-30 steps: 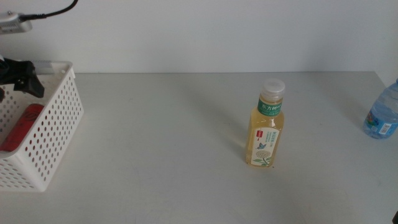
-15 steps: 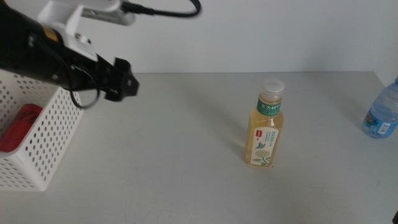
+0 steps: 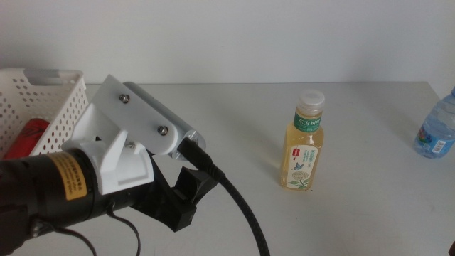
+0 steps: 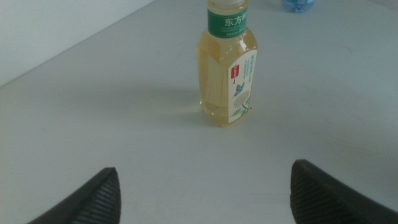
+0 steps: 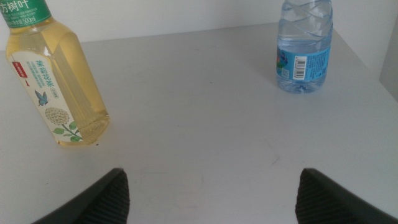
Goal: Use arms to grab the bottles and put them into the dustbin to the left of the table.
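Note:
My left gripper is going to close on the middle of the yellow tea bottle's body (image 3: 301,162) (image 4: 225,83), well below the green part under its white cap.
The yellow tea bottle (image 3: 304,149) with a white cap stands upright on the table (image 3: 234,114), right of centre. The clear water bottle (image 3: 437,131) stands at the right edge. The red can (image 3: 27,139) lies inside the white perforated basket (image 3: 53,96) at the left. My left arm fills the lower left of the middle view, and its gripper (image 3: 188,195) is well left of the tea bottle. In the left wrist view the gripper (image 4: 204,169) is open and empty, facing the tea bottle (image 4: 227,68). My right gripper (image 5: 212,174) is open and empty, out of the middle view, with the tea bottle (image 5: 53,87) and water bottle (image 5: 303,46) ahead of it.
A white wall runs along the back edge of the table. The arm's black cable (image 3: 245,213) hangs across the lower middle of the middle view. The arm's bracket (image 3: 135,117) hides part of the table beside the basket.
My left arm has swung from over the basket rightward and closer to the camera, toward the tea bottle. The red can stays in the basket. The bottles have not moved.

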You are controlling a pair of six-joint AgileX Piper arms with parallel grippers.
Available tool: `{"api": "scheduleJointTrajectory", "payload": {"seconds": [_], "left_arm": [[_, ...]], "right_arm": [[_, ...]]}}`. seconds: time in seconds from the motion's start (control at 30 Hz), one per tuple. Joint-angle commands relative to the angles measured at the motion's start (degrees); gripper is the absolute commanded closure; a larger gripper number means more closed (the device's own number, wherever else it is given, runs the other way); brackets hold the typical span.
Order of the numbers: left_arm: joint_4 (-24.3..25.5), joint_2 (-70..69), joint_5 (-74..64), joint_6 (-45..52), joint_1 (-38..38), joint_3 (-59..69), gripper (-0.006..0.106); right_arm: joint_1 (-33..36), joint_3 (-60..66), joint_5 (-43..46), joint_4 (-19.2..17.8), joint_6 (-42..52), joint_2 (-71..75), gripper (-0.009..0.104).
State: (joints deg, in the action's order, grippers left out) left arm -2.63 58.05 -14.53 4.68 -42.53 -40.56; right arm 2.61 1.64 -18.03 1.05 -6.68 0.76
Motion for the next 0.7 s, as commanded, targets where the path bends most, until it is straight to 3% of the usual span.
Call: {"api": "scheduleJointTrajectory", "payload": {"seconds": [0.0,0.33,0.67], "left_arm": [[0.2,-1.7,4.5,-1.3,-0.8,-0.4,0.007],[0.2,-1.2,7.7,0.0,-0.8,-0.2,0.007],[0.2,9.6,22.7,1.1,-0.8,-0.2,0.007]], "right_arm": [[-0.3,-0.5,4.3,-0.7,0.5,1.3,0.022],[-0.3,-0.5,4.3,-0.7,0.5,1.3,0.022],[-0.3,-0.5,4.3,-0.7,0.5,1.3,0.022]]}}
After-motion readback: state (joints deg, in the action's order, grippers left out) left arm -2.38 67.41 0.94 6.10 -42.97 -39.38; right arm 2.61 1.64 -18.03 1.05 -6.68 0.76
